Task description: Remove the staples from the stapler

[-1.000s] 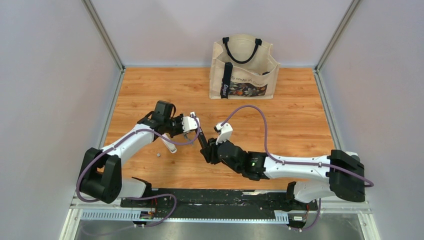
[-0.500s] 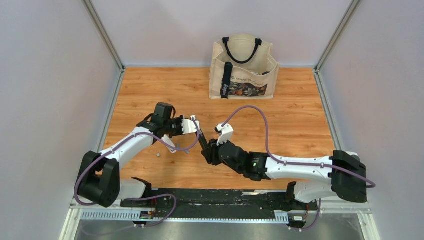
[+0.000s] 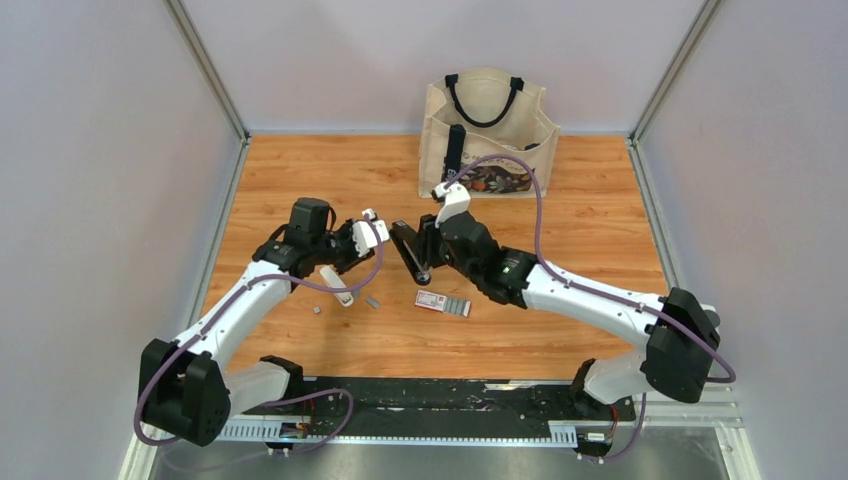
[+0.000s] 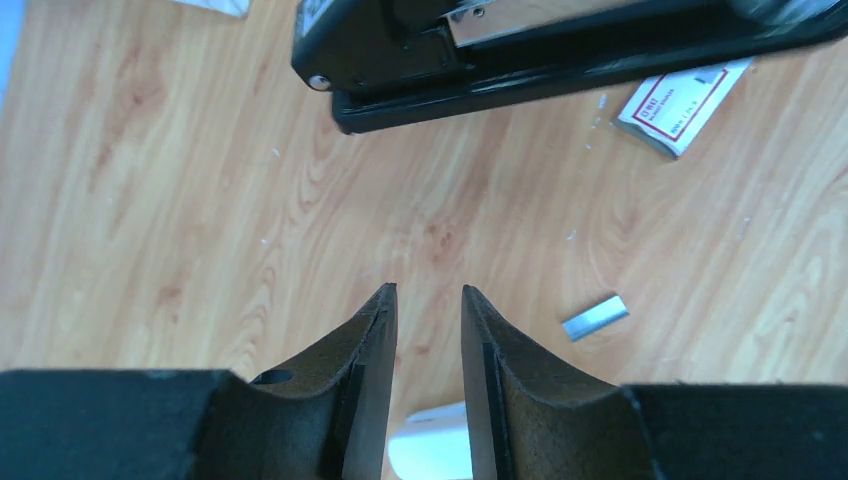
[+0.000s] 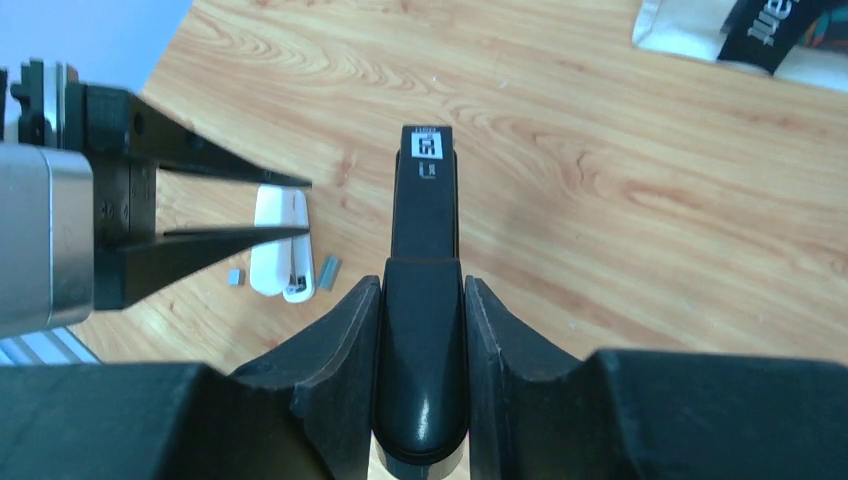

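Note:
My right gripper is going to set the black stapler down on the bare wood (image 3: 398, 246) (image 5: 470, 202) between the tote bag and the small white tool.
My right gripper (image 3: 428, 246) (image 5: 420, 285) is shut on the front of the black stapler (image 3: 408, 252) (image 5: 425, 220) and holds it above the table. The stapler's hinge end points toward the back. My left gripper is open by a narrow gap with nothing between its fingers. In the left wrist view the stapler (image 4: 560, 50) crosses the top. A short silvery strip of staples (image 3: 373, 301) (image 4: 595, 317) (image 5: 330, 268) lies on the wood below the left gripper. A smaller silvery piece (image 3: 317, 311) (image 5: 236, 277) lies further left.
A small white oblong tool (image 3: 336, 284) (image 5: 282, 243) lies beside the staples. A flat red-white-grey little box (image 3: 442, 303) (image 4: 680, 105) lies under the right arm. A beige tote bag (image 3: 487, 135) stands at the back. Grey walls close both sides.
The right arm swung the stapler up and toward the back, uncovering the little box. The left gripper rose and opened slightly. A staple strip now lies on the table.

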### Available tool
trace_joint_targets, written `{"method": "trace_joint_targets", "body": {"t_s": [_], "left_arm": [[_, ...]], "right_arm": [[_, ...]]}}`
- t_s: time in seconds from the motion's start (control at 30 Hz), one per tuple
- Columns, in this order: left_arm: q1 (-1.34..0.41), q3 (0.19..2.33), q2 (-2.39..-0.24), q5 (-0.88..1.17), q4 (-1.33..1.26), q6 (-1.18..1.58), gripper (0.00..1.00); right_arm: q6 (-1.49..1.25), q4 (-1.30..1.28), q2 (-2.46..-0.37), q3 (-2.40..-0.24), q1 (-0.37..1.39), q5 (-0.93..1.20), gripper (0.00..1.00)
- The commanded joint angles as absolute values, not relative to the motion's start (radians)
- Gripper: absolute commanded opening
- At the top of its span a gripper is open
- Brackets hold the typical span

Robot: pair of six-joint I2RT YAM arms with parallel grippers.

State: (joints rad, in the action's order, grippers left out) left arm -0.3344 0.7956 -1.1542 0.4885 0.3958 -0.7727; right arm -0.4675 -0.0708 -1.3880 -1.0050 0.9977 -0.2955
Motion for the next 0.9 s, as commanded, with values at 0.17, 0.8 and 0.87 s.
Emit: {"method": "trace_joint_targets", "body": {"t_s": [0.17, 0.8, 0.87], "left_arm": [[-0.265, 0.896, -1.127, 0.621, 0.534, -0.617, 0.40], [-0.245, 0.815, -1.111, 0.494, 0.600, -0.706, 0.40], [-0.245, 0.818, -1.121, 0.500, 0.615, -0.748, 0.41]], "right_arm": [[-0.345, -0.029, -1.483, -1.199, 0.950, -0.238, 0.00], [-0.224, -0.011, -1.859, -1.449, 0.907, -0.193, 0.00], [-0.224, -0.009, -1.891, -1.462, 0.896, -0.183, 0.00]]}}
